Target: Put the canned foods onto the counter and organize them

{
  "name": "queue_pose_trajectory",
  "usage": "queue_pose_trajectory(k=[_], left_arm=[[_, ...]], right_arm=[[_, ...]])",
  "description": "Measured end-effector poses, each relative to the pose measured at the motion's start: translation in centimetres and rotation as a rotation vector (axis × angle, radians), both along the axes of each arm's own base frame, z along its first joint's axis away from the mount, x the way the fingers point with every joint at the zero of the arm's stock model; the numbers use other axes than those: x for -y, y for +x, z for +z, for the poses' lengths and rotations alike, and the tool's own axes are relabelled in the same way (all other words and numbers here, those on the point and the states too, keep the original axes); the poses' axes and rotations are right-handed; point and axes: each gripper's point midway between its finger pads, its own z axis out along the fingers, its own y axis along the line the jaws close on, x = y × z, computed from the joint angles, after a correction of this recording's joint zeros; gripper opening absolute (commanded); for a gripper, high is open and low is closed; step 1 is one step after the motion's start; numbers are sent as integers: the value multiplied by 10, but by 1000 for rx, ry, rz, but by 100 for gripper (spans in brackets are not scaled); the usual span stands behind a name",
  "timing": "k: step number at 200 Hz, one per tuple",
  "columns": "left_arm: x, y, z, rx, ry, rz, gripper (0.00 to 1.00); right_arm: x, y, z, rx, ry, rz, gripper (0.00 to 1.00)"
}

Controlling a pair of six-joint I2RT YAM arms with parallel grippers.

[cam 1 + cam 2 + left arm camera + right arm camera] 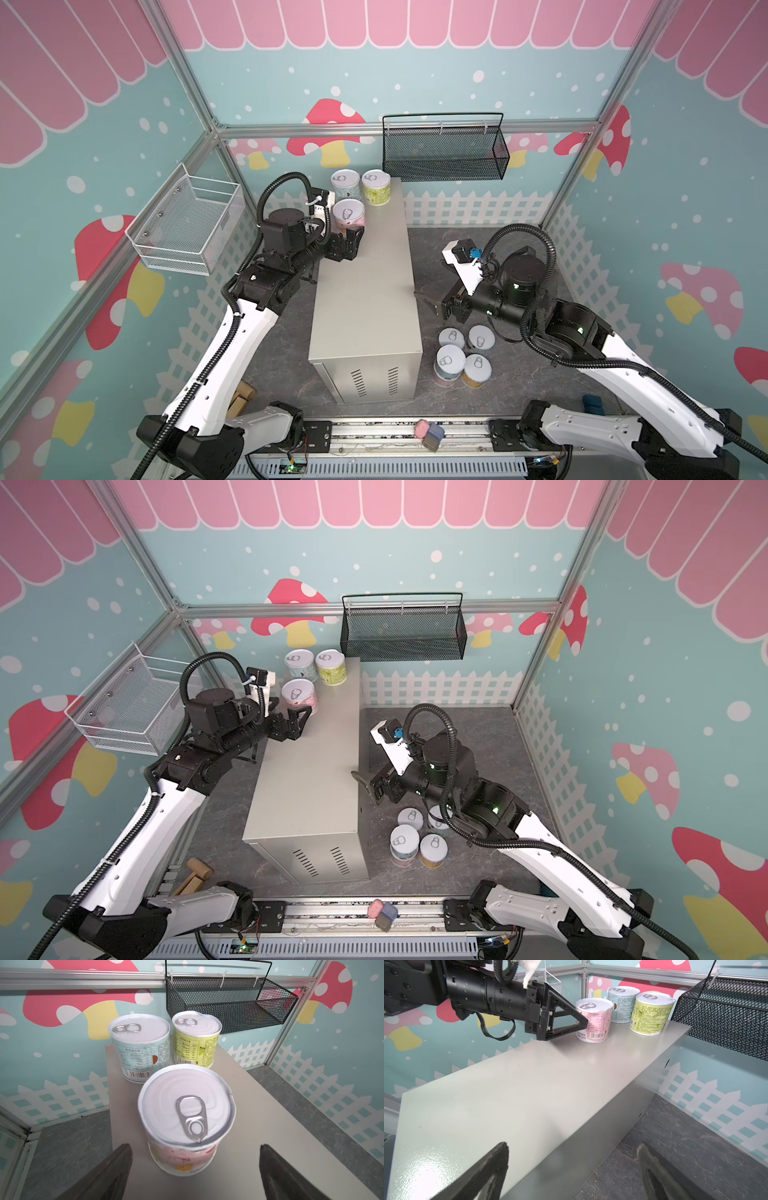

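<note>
The pink can is out of line with the light blue can, so my left gripper will grab it and move it squarely in front of the light blue can (pixel 142 1054).
The counter (pixel 365 291) is a tall beige-grey box in the middle of the floor. Three cans stand at its far end: light blue (pixel 345 182), yellow-green (pixel 376 188) and, nearer, pink (pixel 349 216). My left gripper (pixel 351 243) is open just in front of the pink can (pixel 187 1105). Its fingers (pixel 116 1167) stand wide on either side of the can's near edge, with a gap on each side. My right gripper (pixel 430 303) hangs open and empty at the counter's right edge (pixel 591 1109). Several more cans (pixel 449 361) stand clustered on the floor to the right of the counter, below that gripper.
A black mesh basket (pixel 444 153) hangs on the back wall just past the counter's far end. A white wire basket (pixel 187 224) hangs on the left wall. Wooden blocks (pixel 241 399) lie at the front left. Small pink and grey things (pixel 428 430) sit on the front rail.
</note>
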Motion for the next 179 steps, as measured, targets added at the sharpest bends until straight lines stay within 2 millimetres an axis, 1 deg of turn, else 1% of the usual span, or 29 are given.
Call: queue_pose_trajectory(k=[41, 93, 131, 155, 179], left_arm=[[1, 8, -2, 31, -14, 8, 93], [-5, 22, -13, 25, -10, 28, 92], [-10, 24, -14, 23, -14, 23, 89], [-10, 26, -13, 34, -21, 15, 88], [-12, 28, -18, 33, -27, 12, 87]], right_arm=[[-2, -2, 0, -3, 2, 15, 97], [-1, -3, -3, -7, -1, 15, 97], [-2, -2, -9, -14, -4, 14, 97], [-3, -1, -7, -11, 4, 14, 97], [-3, -1, -7, -10, 5, 14, 97]])
